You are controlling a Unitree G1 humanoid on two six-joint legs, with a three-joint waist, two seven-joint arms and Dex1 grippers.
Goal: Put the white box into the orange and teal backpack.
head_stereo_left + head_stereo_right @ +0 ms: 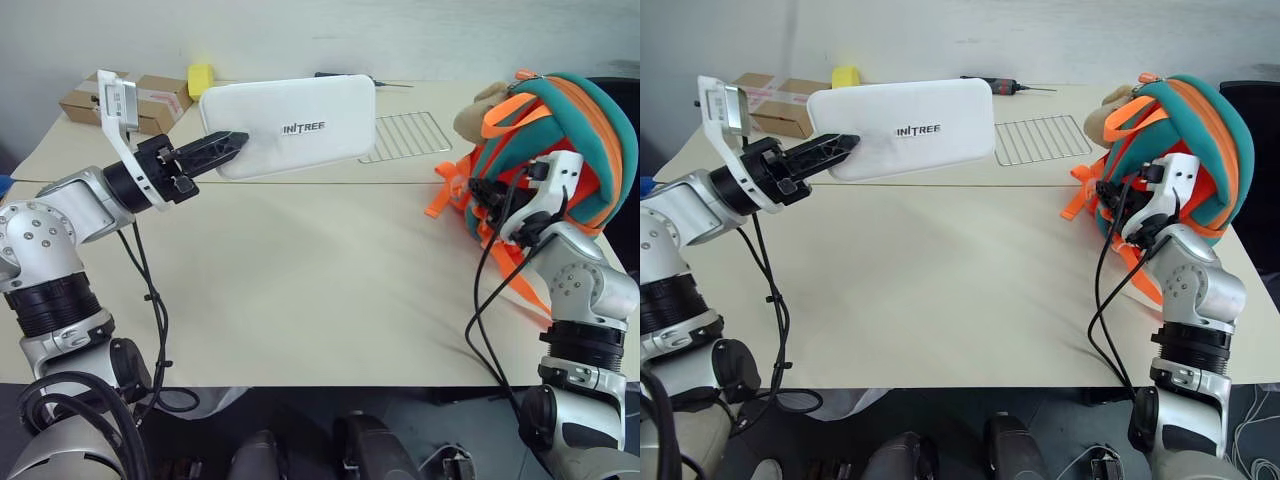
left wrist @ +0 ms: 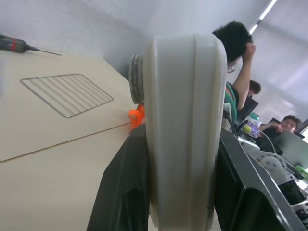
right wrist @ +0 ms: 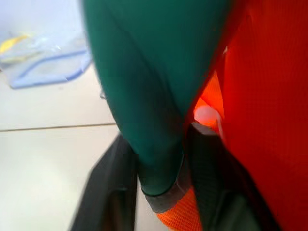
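The backpack's plush toy end faces the far side; I will regrip the backpack's teal edge (image 3: 159, 159) with my right gripper and turn that end toward the white box.
The white box (image 1: 300, 120), a flat case with dark lettering, hangs above the far left part of the table, tilted slightly. My left gripper (image 1: 236, 143) is shut on its left end. In the left wrist view the box's edge (image 2: 185, 130) stands between the black fingers (image 2: 122, 192). The orange and teal backpack (image 1: 575, 130) stands at the table's right side, with a tan plush toy (image 1: 478, 112) on it. My right gripper (image 1: 480, 196) is at the backpack's left face. In the right wrist view its fingers (image 3: 108, 192) are shut on a teal edge (image 3: 149, 96) of the backpack.
A brown cardboard box (image 1: 125, 100) and a yellow object (image 1: 200, 78) lie at the table's far left. A wire rack (image 1: 405, 135) and a screwdriver (image 1: 1000, 85) lie at the back middle. People (image 2: 240, 57) sit beyond the table. The tabletop (image 1: 320, 290) spreads between my arms.
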